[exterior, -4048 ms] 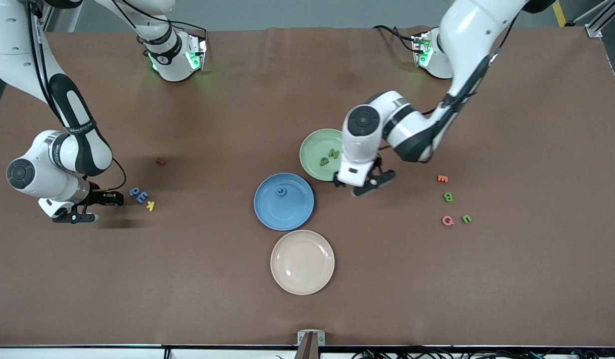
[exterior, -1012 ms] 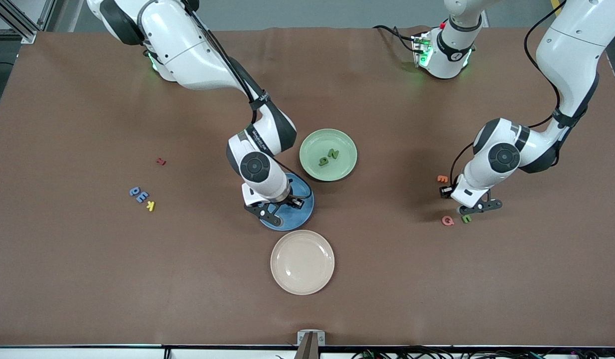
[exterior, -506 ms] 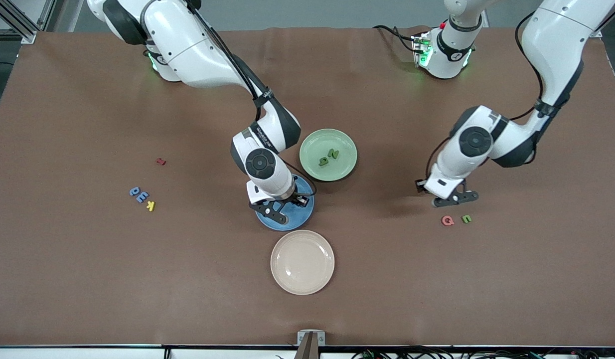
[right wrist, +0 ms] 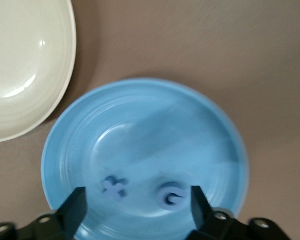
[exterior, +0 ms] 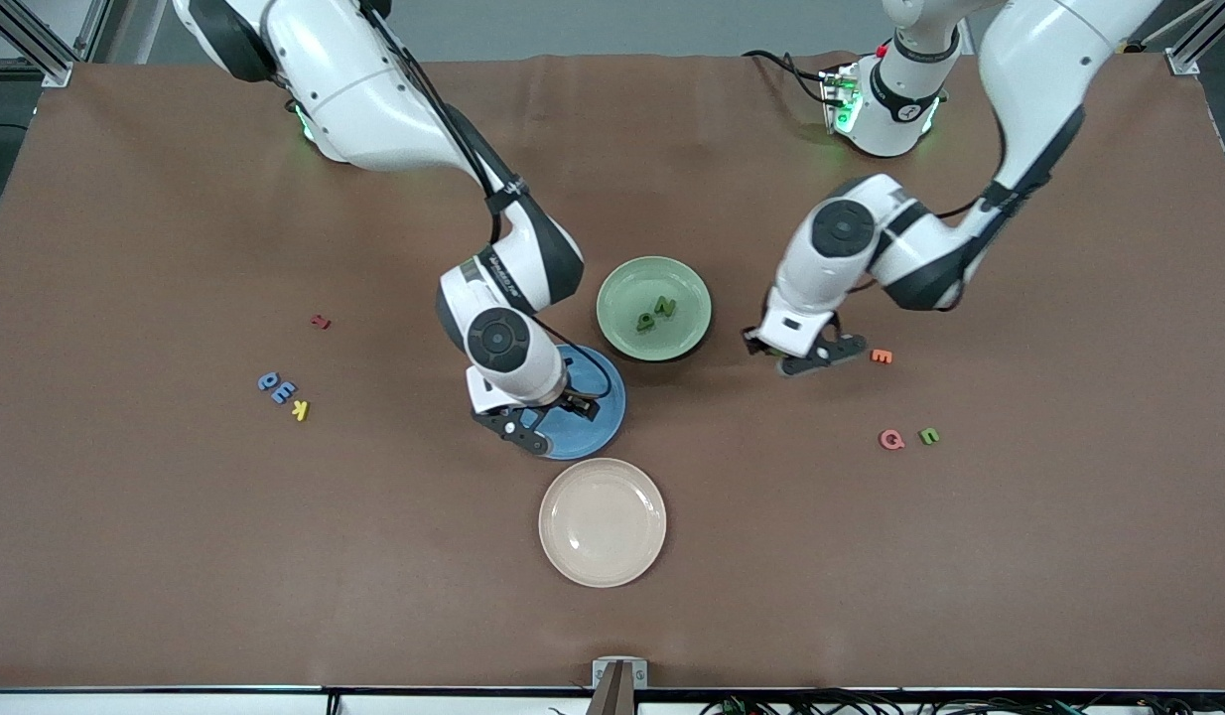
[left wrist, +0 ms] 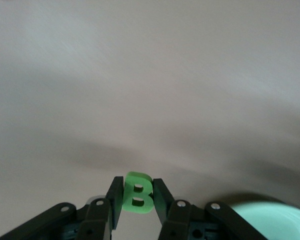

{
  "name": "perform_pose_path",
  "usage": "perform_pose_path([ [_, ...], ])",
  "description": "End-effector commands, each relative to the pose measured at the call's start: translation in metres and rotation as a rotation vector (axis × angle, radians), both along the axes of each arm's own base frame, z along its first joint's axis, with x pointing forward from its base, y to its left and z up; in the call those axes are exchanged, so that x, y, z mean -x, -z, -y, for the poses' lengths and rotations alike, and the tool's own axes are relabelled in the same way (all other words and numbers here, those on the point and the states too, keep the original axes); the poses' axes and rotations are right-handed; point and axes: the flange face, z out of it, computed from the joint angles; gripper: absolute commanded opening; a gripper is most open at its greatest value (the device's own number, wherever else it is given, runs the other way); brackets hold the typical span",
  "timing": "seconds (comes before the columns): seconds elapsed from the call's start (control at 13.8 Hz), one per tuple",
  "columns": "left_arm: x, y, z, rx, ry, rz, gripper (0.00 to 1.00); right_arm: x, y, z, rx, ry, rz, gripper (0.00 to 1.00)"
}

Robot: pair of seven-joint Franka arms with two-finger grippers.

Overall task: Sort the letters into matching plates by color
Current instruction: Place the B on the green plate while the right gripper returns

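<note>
My left gripper will release the green B on top of the green N (exterior: 667,309) in the pale green plate.
My left gripper (exterior: 801,356) is shut on a green B (left wrist: 136,194) and holds it over the table between the pale green plate (exterior: 632,283) and the orange E. That plate's rim shows in the left wrist view (left wrist: 275,220). It holds two green letters (exterior: 656,314). My right gripper (exterior: 551,419) is open and empty over the blue plate (exterior: 608,422). In the right wrist view (right wrist: 137,207) a blue X (right wrist: 113,187) and a blue G (right wrist: 173,195) lie in that plate (right wrist: 140,110). Two blue letters (exterior: 277,387) lie toward the right arm's end. A green U (exterior: 929,435) lies toward the left arm's end.
A beige plate (exterior: 603,521) sits nearer the front camera than the blue plate. It also shows in the right wrist view (right wrist: 25,75). A yellow Y (exterior: 300,409) lies beside the blue letters, a dark red letter (exterior: 321,322) farther back. An orange E (exterior: 881,356) and a pink Q (exterior: 891,439) lie near the green U.
The left gripper took the green B off the table and has moved with it toward the green plate. The right gripper brought a blue letter to the blue plate and stays open over it.
</note>
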Motion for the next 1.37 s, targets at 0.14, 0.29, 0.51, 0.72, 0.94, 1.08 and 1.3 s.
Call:
perform_pose_path([
  [0.14,0.037,0.003,0.088,0.059,-0.088,-0.046,0.00,-0.022,-0.096,0.123,-0.013,-0.116,-0.082,1.00],
  [0.29,0.062,0.009,0.114,0.059,-0.082,-0.064,0.00,-0.022,-0.102,0.192,-0.009,-0.169,-0.089,1.00],
  [0.51,0.081,0.026,0.128,0.030,-0.064,-0.079,0.01,-0.017,-0.092,0.316,-0.060,-0.288,-0.084,1.00],
  [0.72,0.085,0.041,0.132,0.009,-0.051,-0.082,0.01,0.004,-0.069,0.410,0.020,-0.383,-0.023,1.00],
  [0.94,0.084,0.054,0.140,-0.010,-0.047,-0.074,0.01,0.025,-0.028,0.466,0.021,-0.443,0.043,1.00],
  [1.08,0.081,0.058,0.138,-0.021,-0.052,-0.071,0.01,0.035,-0.012,0.473,0.022,-0.436,0.035,1.00],
  [1.3,0.079,0.062,0.136,-0.022,-0.056,-0.076,0.01,0.041,0.000,0.483,0.016,-0.425,0.017,0.94],
])
